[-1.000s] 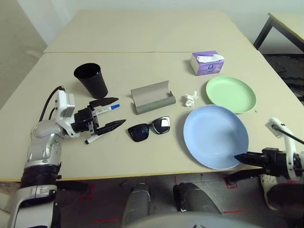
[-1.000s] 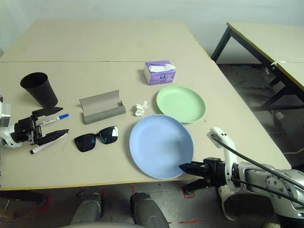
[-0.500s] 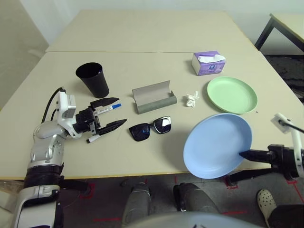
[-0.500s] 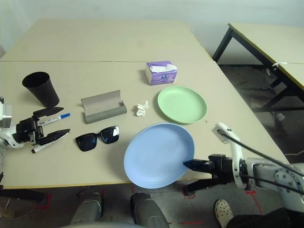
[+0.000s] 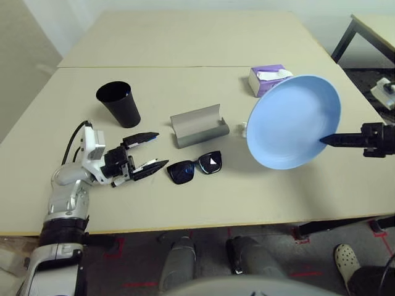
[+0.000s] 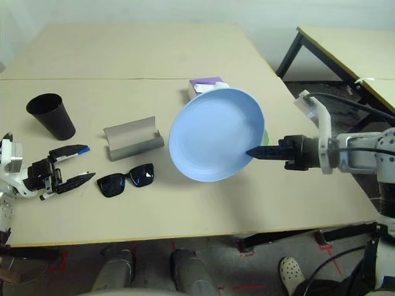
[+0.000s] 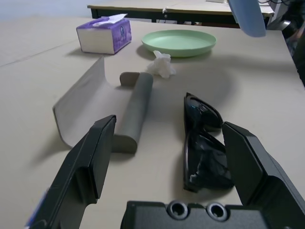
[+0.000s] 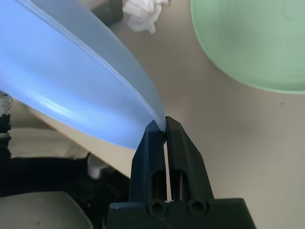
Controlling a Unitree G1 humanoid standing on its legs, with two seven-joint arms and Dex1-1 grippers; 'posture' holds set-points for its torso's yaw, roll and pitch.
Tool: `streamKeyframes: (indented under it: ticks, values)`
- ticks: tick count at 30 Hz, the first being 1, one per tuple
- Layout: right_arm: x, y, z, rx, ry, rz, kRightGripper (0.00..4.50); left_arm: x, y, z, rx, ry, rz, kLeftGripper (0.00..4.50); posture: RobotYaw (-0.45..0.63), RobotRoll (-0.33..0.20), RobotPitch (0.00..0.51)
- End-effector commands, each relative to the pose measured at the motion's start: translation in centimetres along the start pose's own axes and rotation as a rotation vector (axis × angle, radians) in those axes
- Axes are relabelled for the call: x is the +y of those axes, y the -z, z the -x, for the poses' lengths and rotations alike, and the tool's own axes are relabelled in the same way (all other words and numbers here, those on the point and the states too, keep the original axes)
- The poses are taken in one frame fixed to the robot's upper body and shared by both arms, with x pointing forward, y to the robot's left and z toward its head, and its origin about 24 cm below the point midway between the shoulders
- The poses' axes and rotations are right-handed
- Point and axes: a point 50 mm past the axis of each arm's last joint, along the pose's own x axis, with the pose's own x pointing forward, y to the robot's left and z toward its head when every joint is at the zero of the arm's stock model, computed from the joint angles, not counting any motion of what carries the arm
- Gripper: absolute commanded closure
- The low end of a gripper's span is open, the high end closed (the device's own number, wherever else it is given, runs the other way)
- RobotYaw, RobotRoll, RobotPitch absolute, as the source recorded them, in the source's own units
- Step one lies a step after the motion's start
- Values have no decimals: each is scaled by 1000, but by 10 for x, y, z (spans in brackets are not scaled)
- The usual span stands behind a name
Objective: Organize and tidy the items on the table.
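Note:
Next, my right gripper lets go of the light-blue plate on top of the green plate (image 8: 289,8), so the two are stacked.
My right gripper (image 5: 326,140) is shut on the rim of the light-blue plate (image 5: 293,122), which hangs tilted in the air above the table's right side. Behind it lies the green plate (image 8: 252,43), with the crumpled tissue (image 7: 162,64) beside it. My left gripper (image 5: 158,149) stands open low over the table (image 5: 185,37) at the left, pointing at the black sunglasses (image 5: 194,166). A blue-capped marker (image 6: 81,150) lies along its far finger and a second marker (image 5: 148,166) under its near finger. The grey glasses case (image 5: 199,126) lies open behind the sunglasses. The black cup (image 5: 118,103) stands upright at the left.
A purple tissue box (image 7: 105,36) sits behind the plates, partly covered by the raised plate in the head views. A second, dark-legged table (image 6: 345,43) stands to the right. A seam (image 5: 154,66) crosses the tabletop.
My right gripper has lifted the light-blue plate off the table's front right, tipped it up and carried it back toward the green plate. My left gripper has edged toward the sunglasses.

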Motion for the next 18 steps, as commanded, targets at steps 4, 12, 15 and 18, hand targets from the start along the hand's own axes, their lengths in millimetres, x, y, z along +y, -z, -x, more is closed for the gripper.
streamKeyframes:
  ticks: [4, 12, 15, 18]
  values:
    - [-21, -20, 7, 48, 80, 3, 4465, -10, 3, -3, 13, 11, -4, 0, -14, 0, 150]
    - [-40, -43, 3, 107, 183, 37, 4465, -19, 5, -3, 17, 6, -3, 0, 3, 0, 164]
    - [-41, -46, -2, 122, 180, 42, 4465, -22, 5, -2, 18, -1, 1, 0, 9, 0, 167]
    - [-43, -48, -8, 124, 186, 48, 4465, -25, 7, -3, 16, -6, 7, 0, 14, 0, 169]
